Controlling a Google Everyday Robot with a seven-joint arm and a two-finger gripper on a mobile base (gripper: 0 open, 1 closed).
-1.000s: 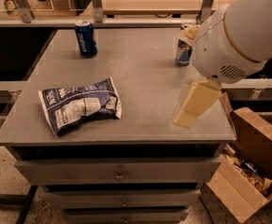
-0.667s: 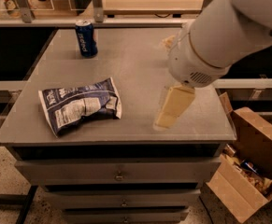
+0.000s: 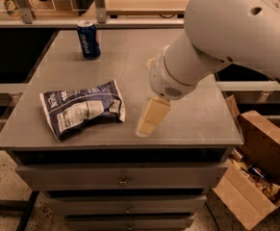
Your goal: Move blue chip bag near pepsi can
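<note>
I move my gripper to the blue chip bag next and close it on the bag's end (image 3: 100, 104) that faces the cardboard box.
The blue chip bag (image 3: 82, 108) lies crumpled on the front left of the grey table (image 3: 197, 124), its white print panels facing up. At the back left of the table the pepsi can (image 3: 88, 39) stands upright, well apart from the bag. My gripper (image 3: 150, 118) hangs over the front middle of the table, just right of the bag's right edge and not touching it. The big white arm (image 3: 226, 37) reaches in from the upper right and covers the table's back right part.
An open cardboard box (image 3: 257, 177) with items inside sits on the floor at the right. Drawers (image 3: 125, 179) run below the tabletop. A shelf and rails (image 3: 101, 4) stand behind the table.
The arm and gripper have swung left across the table toward the chip bag, now hiding the can at the back right. Bag and pepsi can have not moved.
</note>
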